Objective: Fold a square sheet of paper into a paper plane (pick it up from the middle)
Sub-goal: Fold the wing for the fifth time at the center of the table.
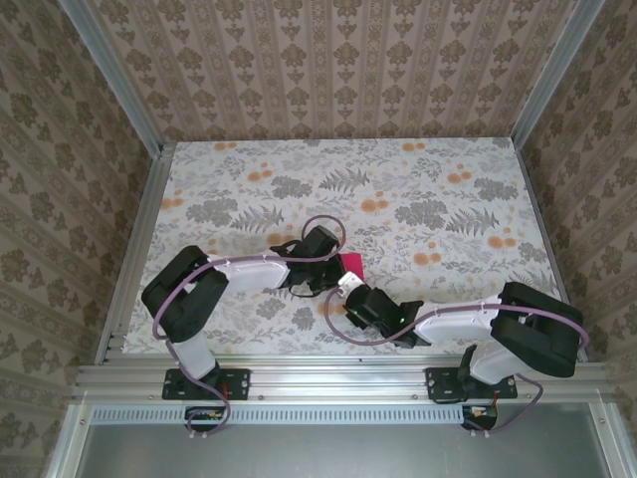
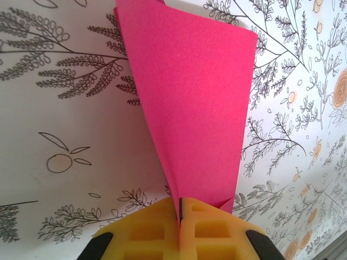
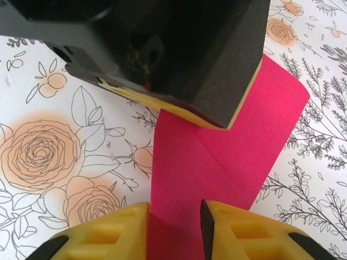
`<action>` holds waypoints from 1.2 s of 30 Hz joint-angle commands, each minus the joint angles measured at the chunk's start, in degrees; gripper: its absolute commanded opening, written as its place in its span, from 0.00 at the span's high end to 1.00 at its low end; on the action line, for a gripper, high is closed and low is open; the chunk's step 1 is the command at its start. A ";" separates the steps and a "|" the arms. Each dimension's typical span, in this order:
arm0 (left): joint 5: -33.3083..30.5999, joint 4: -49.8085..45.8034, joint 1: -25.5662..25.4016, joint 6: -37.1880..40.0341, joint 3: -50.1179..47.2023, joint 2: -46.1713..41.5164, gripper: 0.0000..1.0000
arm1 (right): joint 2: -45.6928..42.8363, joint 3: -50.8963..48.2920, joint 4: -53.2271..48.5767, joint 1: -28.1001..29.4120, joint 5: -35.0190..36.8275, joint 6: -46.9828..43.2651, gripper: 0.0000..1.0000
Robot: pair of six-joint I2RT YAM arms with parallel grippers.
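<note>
The paper is pinched by my left gripper near its narrow end, so my right gripper will hold that end while my left gripper takes it nearer the paper's wide end (image 2: 154, 124).
The magenta-pink sheet of paper (image 2: 190, 103) is folded into a tapering wedge with a diagonal crease, and it rests over the flowered tablecloth near the table's middle front (image 1: 351, 264). My left gripper (image 2: 179, 208) is shut on its narrow end, the yellow pads pressed together on the paper's edge. My right gripper (image 3: 173, 227) faces it from the near right (image 1: 348, 282). Its yellow fingers stand apart on either side of a raised fold of the paper (image 3: 217, 157). One of the left fingers (image 3: 206, 65) looms dark over the paper in the right wrist view.
The flowered tablecloth (image 1: 428, 199) covers the table, with aluminium rails (image 1: 149, 229) along the left and right sides and patterned walls behind. Both arms (image 1: 249, 271) reach inward from the near edge and meet close together.
</note>
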 commanded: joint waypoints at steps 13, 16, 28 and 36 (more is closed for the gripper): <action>0.55 -1.06 0.28 1.34 1.22 -0.26 0.92 | 1.83 0.08 0.87 0.29 3.69 3.01 0.94; 0.15 -1.40 0.52 1.27 1.02 -0.69 0.85 | 1.47 -0.59 1.41 0.12 3.44 4.33 1.00; -6.05 -3.41 1.32 1.30 -3.19 -9.03 0.41 | -2.21 -8.46 17.24 -9.36 -18.08 20.54 1.00; -6.61 -3.37 1.03 3.62 -3.19 -10.44 0.42 | 0.83 -11.38 28.71 -17.39 -31.59 32.50 1.00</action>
